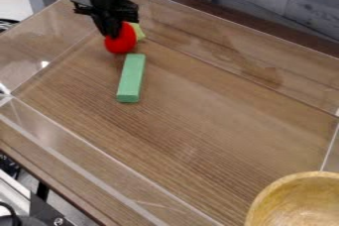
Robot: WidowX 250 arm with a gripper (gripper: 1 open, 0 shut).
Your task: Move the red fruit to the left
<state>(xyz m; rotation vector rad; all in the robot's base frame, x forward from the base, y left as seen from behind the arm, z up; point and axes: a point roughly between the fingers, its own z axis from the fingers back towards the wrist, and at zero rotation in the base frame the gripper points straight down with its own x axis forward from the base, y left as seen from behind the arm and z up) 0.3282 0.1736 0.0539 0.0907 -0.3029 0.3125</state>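
Note:
The robot's gripper needs to release the red fruit, now hanging low over the table, on the wood (107,42) just beyond the far end of the green block, toward the nearby clear wall.
The red fruit (121,42), a small matte strawberry with a pale green top, is at the upper left, low down by the wooden table. My black gripper (115,29) comes down on it from above and is shut on it, hiding its upper part. I cannot tell whether the fruit touches the table. It sits just above the far end of the long green block (130,77), which lies flat on the wood.
Clear acrylic walls (54,32) fence the wooden table on all sides, with the left wall close to the gripper. A light wooden bowl (302,202) shows at the bottom right corner. Open wood stretches to the right of the green block.

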